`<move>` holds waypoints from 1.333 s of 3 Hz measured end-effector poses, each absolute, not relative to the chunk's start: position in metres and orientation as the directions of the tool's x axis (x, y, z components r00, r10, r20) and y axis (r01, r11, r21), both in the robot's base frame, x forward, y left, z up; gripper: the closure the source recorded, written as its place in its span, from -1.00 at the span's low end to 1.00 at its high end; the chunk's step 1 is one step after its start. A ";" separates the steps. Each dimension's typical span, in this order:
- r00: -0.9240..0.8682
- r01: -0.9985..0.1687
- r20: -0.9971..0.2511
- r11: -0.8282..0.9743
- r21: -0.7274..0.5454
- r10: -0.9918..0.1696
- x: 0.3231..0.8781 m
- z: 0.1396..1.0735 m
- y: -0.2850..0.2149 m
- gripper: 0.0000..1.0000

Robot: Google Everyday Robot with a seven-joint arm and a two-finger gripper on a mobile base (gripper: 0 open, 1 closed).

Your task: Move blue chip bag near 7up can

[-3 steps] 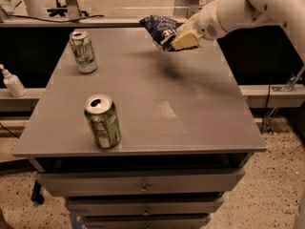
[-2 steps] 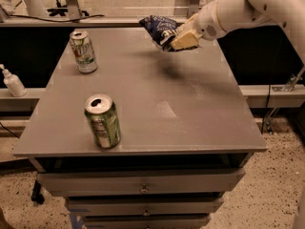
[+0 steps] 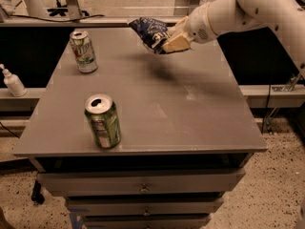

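Note:
I need to set the blue chip bag, now held above the back middle, down with my gripper on the grey tabletop [image 3: 111, 56], right up against the inner side of the 7up can.
The blue chip bag [image 3: 149, 32] is a crumpled dark-blue foil bag held in the air above the back middle of the grey table [image 3: 190, 113]. My gripper [image 3: 167, 43] is shut on its right end, with the white arm reaching in from the upper right. The 7up can [image 3: 83, 51], pale silvery-white and green with a small red mark, stands upright at the back left of the table, well to the left of the bag. The bag's shadow falls on the tabletop below it.
A darker green can [image 3: 102, 121] with a pale label panel stands upright near the front left edge. The table has drawers [image 3: 143, 187] under its top. A white pump bottle [image 3: 13, 82] stands on a lower ledge to the left.
My gripper has carried the blue chip bag a little to the left, toward the 7up can. Both cans have stayed in place.

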State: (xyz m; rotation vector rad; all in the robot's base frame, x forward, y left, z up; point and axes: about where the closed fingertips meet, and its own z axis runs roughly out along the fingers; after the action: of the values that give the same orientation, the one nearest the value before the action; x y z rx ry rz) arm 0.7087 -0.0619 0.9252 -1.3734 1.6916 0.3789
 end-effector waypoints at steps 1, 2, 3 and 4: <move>0.071 -0.910 -0.797 0.288 -0.299 -0.600 0.708 0.922 -0.026 1.00; 0.105 -0.920 -0.803 0.249 -0.302 -0.586 0.706 0.916 0.003 1.00; 0.111 -0.926 -0.804 0.234 -0.297 -0.584 0.708 0.903 0.028 1.00; 0.104 -0.927 -0.804 0.236 -0.291 -0.585 0.716 0.890 0.048 1.00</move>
State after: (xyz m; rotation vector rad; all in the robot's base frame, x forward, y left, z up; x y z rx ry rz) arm 0.7159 0.0476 0.8898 -1.4534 1.5860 0.4652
